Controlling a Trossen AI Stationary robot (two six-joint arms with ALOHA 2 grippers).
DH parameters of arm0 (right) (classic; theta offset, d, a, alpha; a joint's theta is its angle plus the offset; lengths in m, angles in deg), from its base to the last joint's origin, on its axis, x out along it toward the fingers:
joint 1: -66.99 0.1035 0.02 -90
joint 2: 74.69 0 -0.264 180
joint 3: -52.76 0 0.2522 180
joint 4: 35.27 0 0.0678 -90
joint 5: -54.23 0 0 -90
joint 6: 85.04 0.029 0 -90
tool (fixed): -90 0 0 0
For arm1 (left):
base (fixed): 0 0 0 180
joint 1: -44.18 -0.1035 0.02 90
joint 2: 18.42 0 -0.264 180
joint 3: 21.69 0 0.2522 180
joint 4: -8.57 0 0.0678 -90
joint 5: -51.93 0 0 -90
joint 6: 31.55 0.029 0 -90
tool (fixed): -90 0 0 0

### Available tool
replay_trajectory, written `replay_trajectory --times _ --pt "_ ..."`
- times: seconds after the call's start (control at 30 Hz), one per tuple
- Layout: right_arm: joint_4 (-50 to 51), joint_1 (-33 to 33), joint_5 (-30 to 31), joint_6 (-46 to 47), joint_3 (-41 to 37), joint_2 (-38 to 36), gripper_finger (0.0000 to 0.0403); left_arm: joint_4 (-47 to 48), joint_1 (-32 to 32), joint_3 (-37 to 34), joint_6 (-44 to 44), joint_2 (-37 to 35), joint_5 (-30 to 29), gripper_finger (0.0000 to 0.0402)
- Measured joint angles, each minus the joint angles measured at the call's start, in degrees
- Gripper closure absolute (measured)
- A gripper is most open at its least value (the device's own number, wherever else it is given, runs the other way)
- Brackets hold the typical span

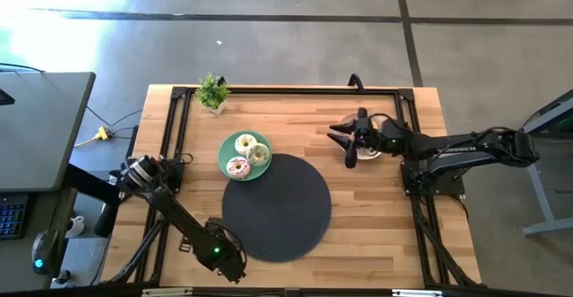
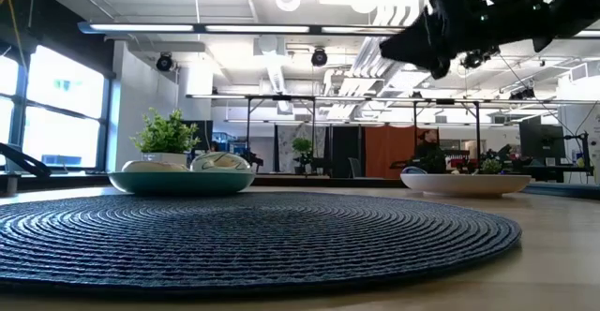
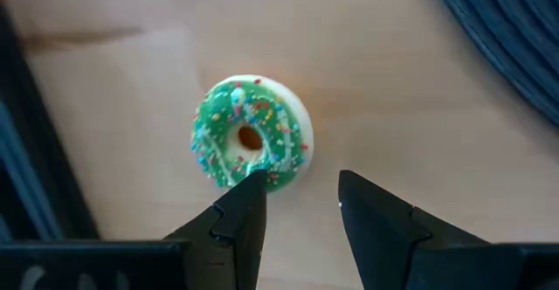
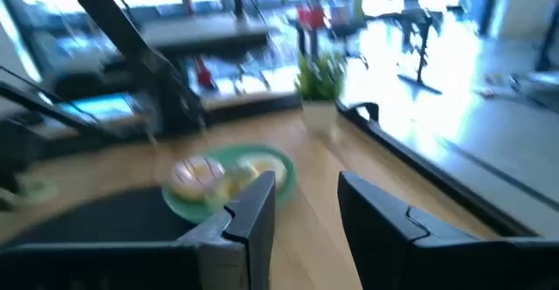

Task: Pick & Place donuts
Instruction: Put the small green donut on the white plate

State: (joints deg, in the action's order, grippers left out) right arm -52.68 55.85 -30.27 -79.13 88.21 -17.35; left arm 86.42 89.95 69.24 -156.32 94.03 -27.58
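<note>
I should pinch the donut's edge (image 3: 299, 155) with my left gripper and hand it to my right gripper, as the green donut lies to one side of my open fingers.
A tiny green-iced donut (image 3: 251, 144) with coloured sprinkles lies flat on the wooden table near the mat's left near edge. My left gripper (image 3: 301, 194) is open above it, pointing down, and hides it in the high view (image 1: 219, 252). Three larger donuts, white (image 1: 244, 142), pale green (image 1: 260, 154) and pink (image 1: 237, 166), lie on the mint-green plate (image 1: 224, 154). My right gripper (image 1: 345, 140) is open and empty. It hangs in the air over the left rim of the beige bowl (image 1: 369, 152) and shows raised in the low view (image 2: 441, 39). My left gripper comes from above, pointing down. One fingertip (image 3: 249, 189) overlaps the green donut's rim (image 3: 262, 175) in the wrist view, and I cannot tell whether it touches. The gap between the fingers holds nothing.
A round dark woven mat (image 1: 276, 207) covers the table's middle, with the plate at its far left edge. A small potted plant (image 1: 212, 91) stands at the far edge. A black frame (image 1: 175, 118) runs along the table's left, far and right sides.
</note>
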Motion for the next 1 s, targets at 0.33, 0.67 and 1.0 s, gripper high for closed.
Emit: replay_trajectory --times 0.33,0.67,1.0 --pt "-2.94 -0.04 -8.88 -4.87 0.0 0.0 0.0279 0.64 0.42 -0.01 1.51 -0.09 -0.34 0.0301" --pt "-5.54 2.44 -38.11 -12.35 0.0 0.02 0.0279 2.08 0.35 -0.01 6.56 0.39 -1.26 0.0396" --pt "-6.39 4.22 -35.46 -12.39 0.0 0.02 0.0279 1.47 0.29 -0.01 11.86 0.39 2.45 0.0384"
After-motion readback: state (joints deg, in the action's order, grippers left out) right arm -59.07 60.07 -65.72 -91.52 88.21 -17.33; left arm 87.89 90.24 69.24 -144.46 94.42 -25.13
